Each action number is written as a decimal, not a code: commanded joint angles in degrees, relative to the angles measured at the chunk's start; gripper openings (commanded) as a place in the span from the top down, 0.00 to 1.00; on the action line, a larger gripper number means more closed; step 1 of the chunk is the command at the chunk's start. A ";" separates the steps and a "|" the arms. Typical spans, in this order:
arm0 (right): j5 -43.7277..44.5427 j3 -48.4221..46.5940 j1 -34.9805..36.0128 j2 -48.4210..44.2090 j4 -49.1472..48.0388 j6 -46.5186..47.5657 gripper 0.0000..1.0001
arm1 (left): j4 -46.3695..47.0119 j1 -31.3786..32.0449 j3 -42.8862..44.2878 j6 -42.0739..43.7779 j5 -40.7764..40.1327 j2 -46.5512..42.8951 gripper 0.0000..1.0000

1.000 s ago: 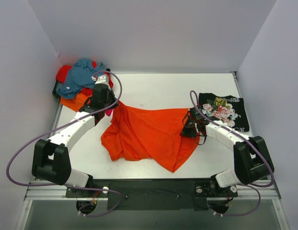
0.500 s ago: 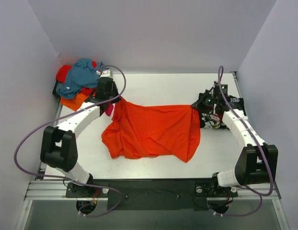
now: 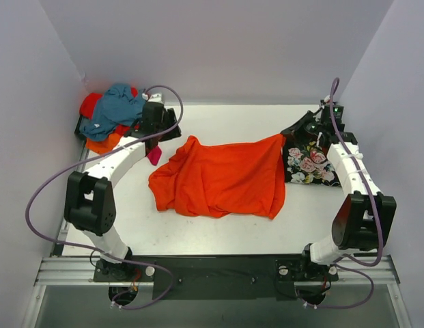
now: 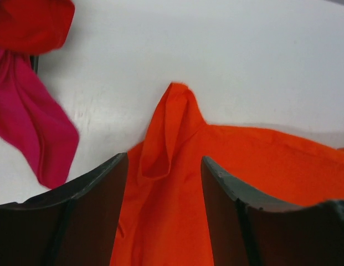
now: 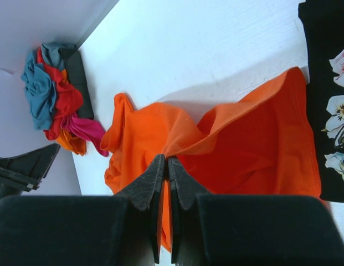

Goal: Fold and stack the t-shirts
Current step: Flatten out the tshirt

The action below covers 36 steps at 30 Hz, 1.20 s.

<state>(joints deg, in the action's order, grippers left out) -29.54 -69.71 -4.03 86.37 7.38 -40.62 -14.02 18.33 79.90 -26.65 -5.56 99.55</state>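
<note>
The orange t-shirt, beside the magenta shirt, should next be gripped by my left gripper at the near end of the folded flap (image 3: pixel 180 152) (image 4: pixel 156 176).
A bright orange t-shirt (image 3: pixel 218 179) lies crumpled across the middle of the table. Its right corner is raised and pinched in my right gripper (image 3: pixel 288 134), whose jaws are shut on a fold of the cloth (image 5: pixel 165 160). My left gripper (image 3: pixel 174 134) hovers at the shirt's back left corner with its fingers (image 4: pixel 99 194) wide apart. That corner (image 4: pixel 174 111) lies loose on the table beneath and between them, touching neither. A black floral t-shirt (image 3: pixel 313 164) lies flat at the right, under my right arm.
At the back left corner is a heap of teal, red and orange shirts (image 3: pixel 112 113), with a magenta shirt (image 4: pixel 39 138) trailing out of it next to my left gripper. The enclosure walls (image 3: pixel 375 82) stand close on three sides.
My left gripper has opened and let go of the shirt's left corner, which dropped to the table. Both arms moved toward the back; the right one carried its corner back and to the right.
</note>
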 commanded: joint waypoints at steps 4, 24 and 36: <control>-2.63 1.42 0.34 0.91 -1.58 -0.60 1.00 | 6.63 -1.10 -15.81 -4.20 0.99 -10.69 0.36; -3.60 2.12 -0.10 1.61 -2.37 -1.21 1.00 | 7.61 -2.86 -8.53 -1.12 13.03 6.80 0.46; -3.77 0.64 -0.63 3.80 -1.06 -1.48 1.00 | 7.17 -2.95 -3.88 0.64 11.03 7.51 1.00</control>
<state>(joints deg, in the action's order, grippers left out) -32.29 -67.64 -4.14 88.23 6.57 -41.91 -8.32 15.59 72.95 -27.24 7.25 109.43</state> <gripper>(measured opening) 0.007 0.027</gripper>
